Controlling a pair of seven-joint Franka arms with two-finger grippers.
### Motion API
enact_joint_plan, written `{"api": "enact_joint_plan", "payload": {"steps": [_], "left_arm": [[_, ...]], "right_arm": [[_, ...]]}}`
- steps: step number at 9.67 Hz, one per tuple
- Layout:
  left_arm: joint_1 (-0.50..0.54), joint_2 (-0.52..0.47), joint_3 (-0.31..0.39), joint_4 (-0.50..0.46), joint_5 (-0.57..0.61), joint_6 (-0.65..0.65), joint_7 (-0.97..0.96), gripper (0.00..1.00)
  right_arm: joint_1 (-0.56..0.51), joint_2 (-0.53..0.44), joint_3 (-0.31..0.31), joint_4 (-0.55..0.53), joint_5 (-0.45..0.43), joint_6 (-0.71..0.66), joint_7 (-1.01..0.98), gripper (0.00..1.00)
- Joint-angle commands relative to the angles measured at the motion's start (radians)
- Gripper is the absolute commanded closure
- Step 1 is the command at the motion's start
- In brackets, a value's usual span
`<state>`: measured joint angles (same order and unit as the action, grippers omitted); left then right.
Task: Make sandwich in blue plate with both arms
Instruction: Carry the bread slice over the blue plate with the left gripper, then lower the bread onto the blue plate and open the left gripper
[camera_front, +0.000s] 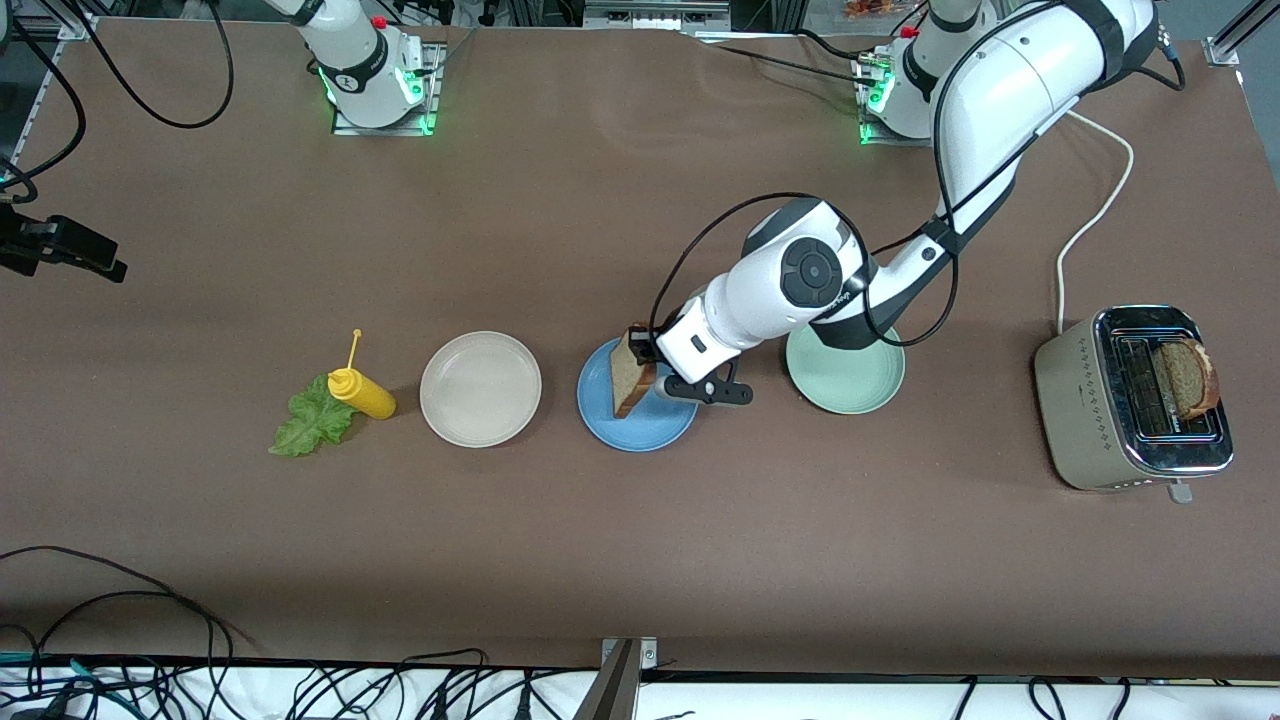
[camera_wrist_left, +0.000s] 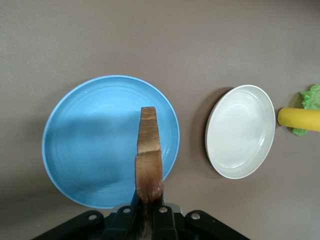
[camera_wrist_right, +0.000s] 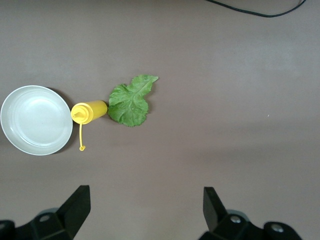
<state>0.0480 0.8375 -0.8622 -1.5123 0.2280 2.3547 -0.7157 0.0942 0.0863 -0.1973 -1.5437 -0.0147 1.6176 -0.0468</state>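
Observation:
I will let go of the slice of brown bread, now upright over the blue plate, with my left gripper on the blue plate's half nearer the beige plate (camera_front: 625, 379) (camera_wrist_left: 142, 152).
My left gripper (camera_front: 642, 352) (camera_wrist_left: 148, 201) is shut on a slice of brown bread (camera_front: 630, 376) (camera_wrist_left: 148, 150). It holds the slice upright on its edge over the blue plate (camera_front: 650, 428) (camera_wrist_left: 90, 140), which lies bare. A second slice of bread (camera_front: 1190, 378) stands in the toaster. The green lettuce leaf (camera_front: 310, 422) (camera_wrist_right: 131, 100) lies flat on the table toward the right arm's end. My right gripper (camera_wrist_right: 145, 192) hangs open high above the table near the lettuce, with nothing between its fingers.
A yellow squeeze bottle (camera_front: 362, 392) (camera_wrist_right: 90, 111) lies against the lettuce. A beige plate (camera_front: 480, 388) (camera_wrist_left: 240, 131) sits between it and the blue plate. A pale green plate (camera_front: 850, 388) lies under the left arm. The toaster (camera_front: 1090, 420) stands at the left arm's end.

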Motion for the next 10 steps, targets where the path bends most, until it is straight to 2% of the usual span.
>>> {"api": "enact_joint_plan", "payload": {"steps": [1, 4, 7, 10], "left_arm": [[-0.007, 0.02, 0.0, 0.017, -0.009, 0.001, 0.007, 1.0], [-0.008, 0.048, 0.0, 0.018, -0.009, 0.006, 0.009, 1.0], [-0.031, 0.08, 0.0, 0.018, -0.035, 0.087, 0.007, 1.0], [-0.03, 0.081, 0.005, 0.018, -0.036, 0.09, 0.009, 1.0]], "right_arm": [[-0.002, -0.003, 0.001, 0.011, -0.013, -0.015, -0.007, 0.0], [-0.002, -0.003, 0.001, 0.011, -0.013, -0.016, -0.007, 0.0], [-0.002, -0.003, 0.001, 0.011, -0.013, -0.016, -0.007, 0.0], [-0.002, -0.003, 0.001, 0.011, -0.013, -0.016, -0.007, 0.0]]}}
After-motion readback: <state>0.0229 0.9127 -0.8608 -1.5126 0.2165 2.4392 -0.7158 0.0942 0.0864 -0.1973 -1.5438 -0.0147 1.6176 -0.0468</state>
